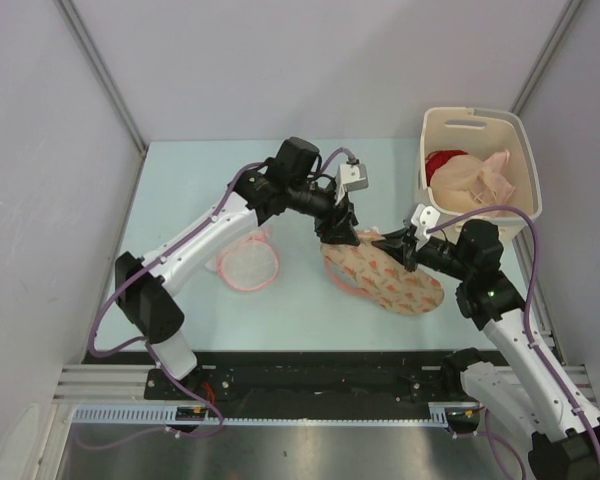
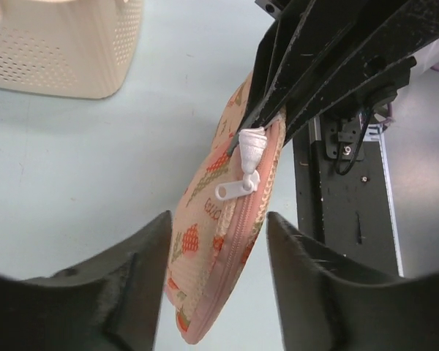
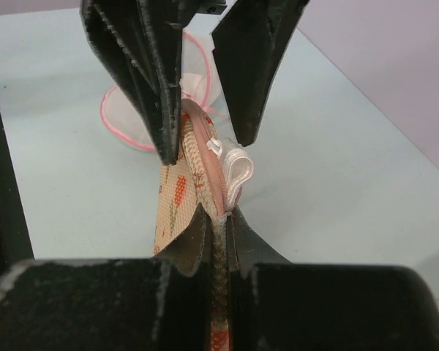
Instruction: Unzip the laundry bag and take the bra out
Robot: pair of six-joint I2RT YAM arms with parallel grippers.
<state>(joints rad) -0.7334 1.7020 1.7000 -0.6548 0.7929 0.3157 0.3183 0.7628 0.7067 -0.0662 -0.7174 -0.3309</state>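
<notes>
I will pinch the zipped edge with my left gripper while my right gripper takes the zipper pull's end (image 3: 234, 199), because the white zipper pull bends loose above my right gripper.
The laundry bag (image 1: 385, 277), a peach pouch with red motifs and pink edging, lies mid-table and is lifted on edge at its far end. My right gripper (image 1: 408, 248) is shut on its zipped edge (image 3: 218, 219). My left gripper (image 1: 338, 232) is open and straddles the same edge, with its fingers (image 2: 124, 270) clear of the fabric on both sides. Between the two grippers, the white zipper pull (image 2: 238, 189) hangs at the pink zipper. The zipper looks closed along the stretch I see. The bra is hidden.
A small round white mesh item with pink trim (image 1: 248, 265) lies left of the pouch. A cream perforated basket (image 1: 477, 122) stands at the back right with red and pale garments inside. Grey walls close in on both sides.
</notes>
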